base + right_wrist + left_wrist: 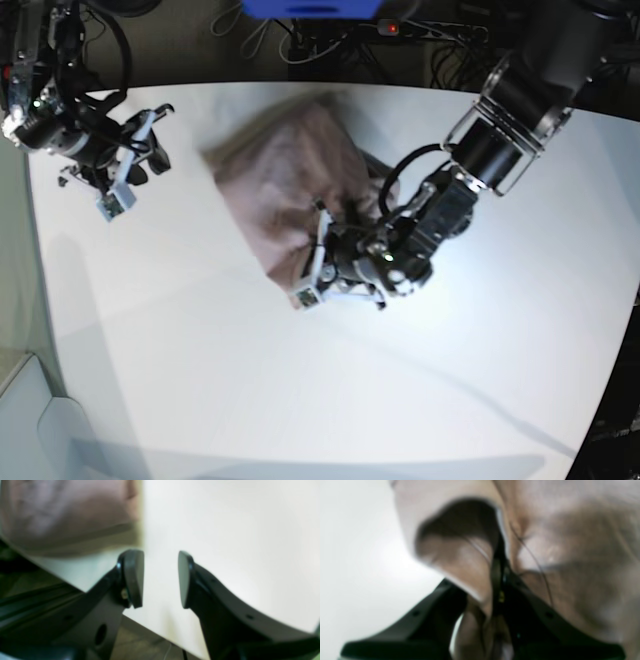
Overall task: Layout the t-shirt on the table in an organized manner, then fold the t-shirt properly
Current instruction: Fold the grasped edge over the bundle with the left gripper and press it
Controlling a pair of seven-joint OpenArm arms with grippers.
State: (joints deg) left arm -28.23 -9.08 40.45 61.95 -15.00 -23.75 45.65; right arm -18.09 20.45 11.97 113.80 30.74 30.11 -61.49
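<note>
My left gripper has the t-shirt's far edge. Next, I let go of it on the bare white tabletop (234, 260) beside it, toward my right gripper.
The mauve t-shirt (290, 170) lies bunched and wrinkled on the white table (250, 380), toward its near middle. My left gripper (322, 232) sits at the shirt's far edge, shut on a fold of the fabric. In the left wrist view the t-shirt (570, 542) drapes over both sides of the left gripper (498, 555), whose dark fingers are pinched together. My right gripper (155, 140) hovers at the table's far right, apart from the shirt. The right wrist view shows the right gripper (160, 580) open and empty, with the t-shirt (67, 512) blurred beyond it.
The table's edge (105, 580) runs close under my right gripper, with dark floor and cables below. A blue object (310, 8) and cables lie beyond the table's near edge. White tabletop (357, 555) spreads beside the shirt.
</note>
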